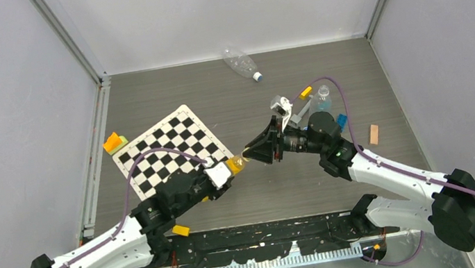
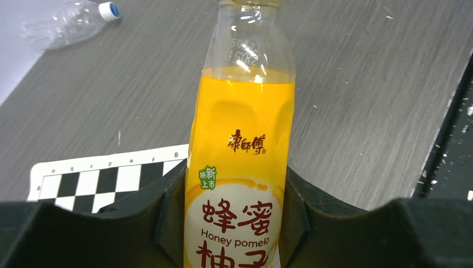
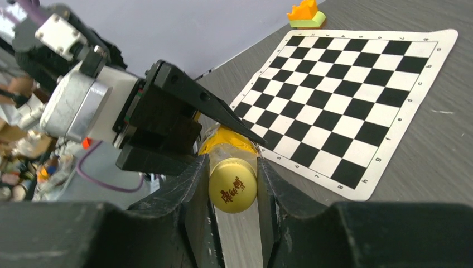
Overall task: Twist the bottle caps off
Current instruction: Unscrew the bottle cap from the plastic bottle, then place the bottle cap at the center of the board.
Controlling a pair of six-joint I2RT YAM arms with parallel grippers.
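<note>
Next, my right gripper lets go of the yellow cap on the bare table [image 1: 291, 143] just in front of the grey tool.
The yellow-orange bottle [image 1: 236, 165] lies tilted above the table between both arms. My left gripper [image 1: 221, 176] is shut on its labelled body, which fills the left wrist view [image 2: 242, 139]; the gripper [image 2: 237, 173] clamps it from both sides. My right gripper [image 1: 252, 153] is shut on the yellow cap [image 3: 232, 185] at the neck end, with a finger on each side [image 3: 231, 163]. A clear crinkled bottle [image 1: 238, 61] with a pale cap [image 1: 257, 76] lies at the back; it also shows in the left wrist view [image 2: 67, 23]. Another clear bottle [image 1: 323, 99] stands behind the right arm.
A checkered mat [image 1: 167, 151] lies left of centre, with an orange and green block [image 1: 113, 142] by its far corner. Yellow [image 1: 306, 92], blue [image 1: 341, 120] and tan [image 1: 374, 134] blocks lie near the right arm. A yellow block [image 1: 181, 230] lies by the left arm's base.
</note>
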